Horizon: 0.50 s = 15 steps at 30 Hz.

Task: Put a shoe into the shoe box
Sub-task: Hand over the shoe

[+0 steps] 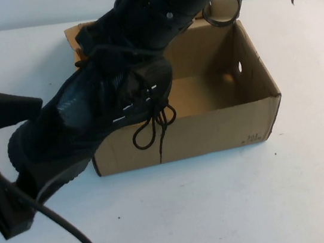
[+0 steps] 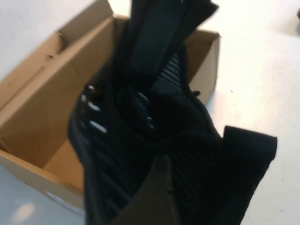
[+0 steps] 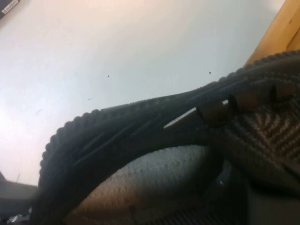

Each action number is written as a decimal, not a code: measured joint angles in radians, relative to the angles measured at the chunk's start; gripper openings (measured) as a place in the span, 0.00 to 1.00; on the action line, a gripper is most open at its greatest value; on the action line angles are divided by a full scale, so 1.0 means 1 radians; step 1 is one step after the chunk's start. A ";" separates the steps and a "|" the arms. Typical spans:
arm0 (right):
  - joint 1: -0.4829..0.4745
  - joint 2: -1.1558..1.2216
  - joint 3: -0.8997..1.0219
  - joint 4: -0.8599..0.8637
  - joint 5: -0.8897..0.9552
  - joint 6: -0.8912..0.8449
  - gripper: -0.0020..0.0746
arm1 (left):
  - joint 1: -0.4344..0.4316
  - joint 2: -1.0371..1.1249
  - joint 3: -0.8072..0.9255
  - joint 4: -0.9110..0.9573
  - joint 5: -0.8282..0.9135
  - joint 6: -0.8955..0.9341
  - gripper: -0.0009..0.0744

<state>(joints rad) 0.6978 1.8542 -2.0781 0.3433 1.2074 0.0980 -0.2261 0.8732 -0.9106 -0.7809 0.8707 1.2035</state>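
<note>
Next, my right gripper lets go of the black knit shoe once my left gripper has hold of it, before the shoe box's front side (image 1: 128,132).
The black knit shoe (image 1: 89,119) hangs tilted over the left end of the open brown cardboard shoe box (image 1: 224,131), heel out over the table and laces dangling down the box's front wall. My right gripper (image 1: 119,55) reaches down from the back and is shut on the shoe's collar; the right wrist view shows the ribbed sole (image 3: 140,126) and the lining. My left gripper (image 1: 35,139) stands open at the left, its wide fingers (image 2: 248,154) on either side of the shoe's heel (image 2: 140,131). The box's floor (image 2: 61,164) is bare.
The box's lid flap (image 1: 77,33) stands along its back wall. A black cable loop (image 1: 220,16) hangs over the back wall. The left arm's cable (image 1: 75,230) trails across the white table (image 1: 252,205) at the front left.
</note>
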 joint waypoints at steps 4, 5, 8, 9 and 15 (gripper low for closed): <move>0.000 0.000 -0.002 0.008 -0.001 0.000 0.02 | -0.038 0.045 0.000 0.013 -0.034 -0.014 0.89; 0.000 0.000 -0.002 0.009 -0.001 0.000 0.02 | -0.042 0.050 0.000 0.013 -0.046 -0.016 0.89; 0.000 0.000 -0.002 0.010 0.001 0.000 0.02 | -0.050 0.071 0.000 0.020 -0.076 -0.025 0.88; 0.000 0.000 -0.002 0.012 0.001 0.000 0.02 | -0.052 0.080 0.000 0.027 -0.079 -0.033 0.88; -0.002 0.002 -0.023 0.043 0.020 -0.026 0.02 | -0.052 0.129 0.000 0.039 -0.088 -0.061 0.65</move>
<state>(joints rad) 0.6961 1.8563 -2.1008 0.3864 1.2278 0.0716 -0.2780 1.0023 -0.9106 -0.7417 0.7831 1.1428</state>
